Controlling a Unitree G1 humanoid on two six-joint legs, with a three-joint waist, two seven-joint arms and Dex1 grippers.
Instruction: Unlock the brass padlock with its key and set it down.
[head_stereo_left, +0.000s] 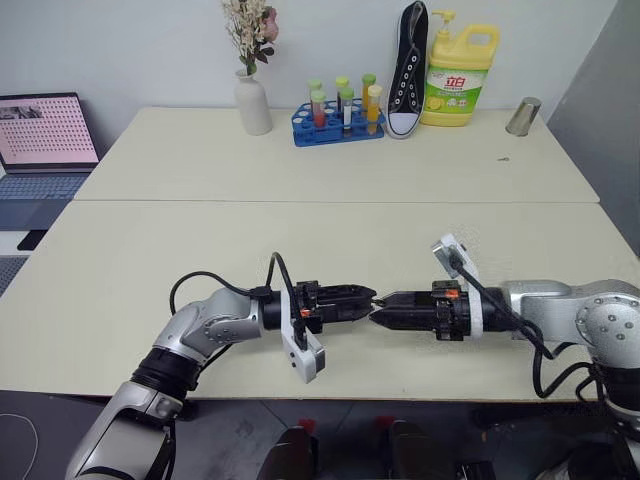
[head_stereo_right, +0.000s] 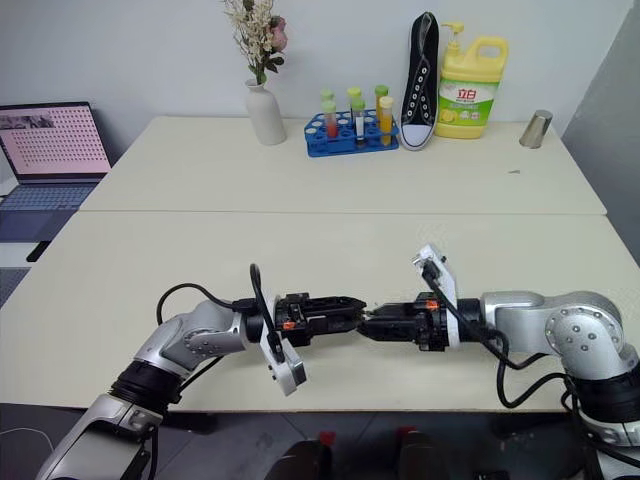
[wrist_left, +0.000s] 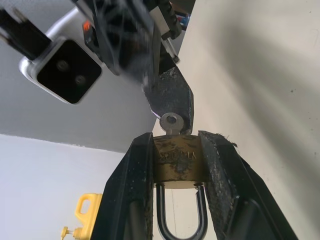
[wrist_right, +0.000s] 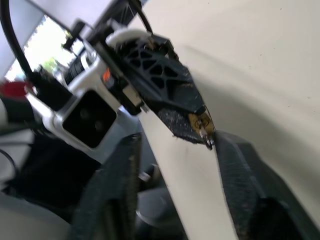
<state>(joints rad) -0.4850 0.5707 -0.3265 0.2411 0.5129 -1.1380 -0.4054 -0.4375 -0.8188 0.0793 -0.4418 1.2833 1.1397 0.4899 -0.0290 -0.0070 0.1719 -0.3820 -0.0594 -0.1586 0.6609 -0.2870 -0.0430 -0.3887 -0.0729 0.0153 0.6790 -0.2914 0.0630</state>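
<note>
My right gripper needs to take the padlock's body (wrist_left: 179, 159) past the key, as the padlock's shackle sits between my left gripper's fingers, so that my left gripper is freed for the shackle.
My left gripper (wrist_left: 177, 139) is shut on the brass padlock (wrist_left: 179, 161), squeezing its body between both fingers. The silvery shackle (wrist_left: 180, 220) points back toward the wrist, and both its legs meet the body. The key (wrist_left: 171, 122) sticks out of the padlock's far end. My right gripper (wrist_right: 175, 137) faces the left one tip to tip above the near table (head_stereo_left: 120, 280). Its fingers stand apart on either side of the key (wrist_right: 206, 136), one fingertip (wrist_right: 222, 142) close beside it. In the head view the two grippers (head_stereo_left: 375, 302) meet just above the table's front part.
On the far table stand a white vase of flowers (head_stereo_left: 252, 100), a blue rack of tubes (head_stereo_left: 338, 122), a black sneaker (head_stereo_left: 408, 70), a yellow detergent bottle (head_stereo_left: 460, 78) and a metal cup (head_stereo_left: 523, 116). A laptop (head_stereo_left: 45, 135) sits at the left.
</note>
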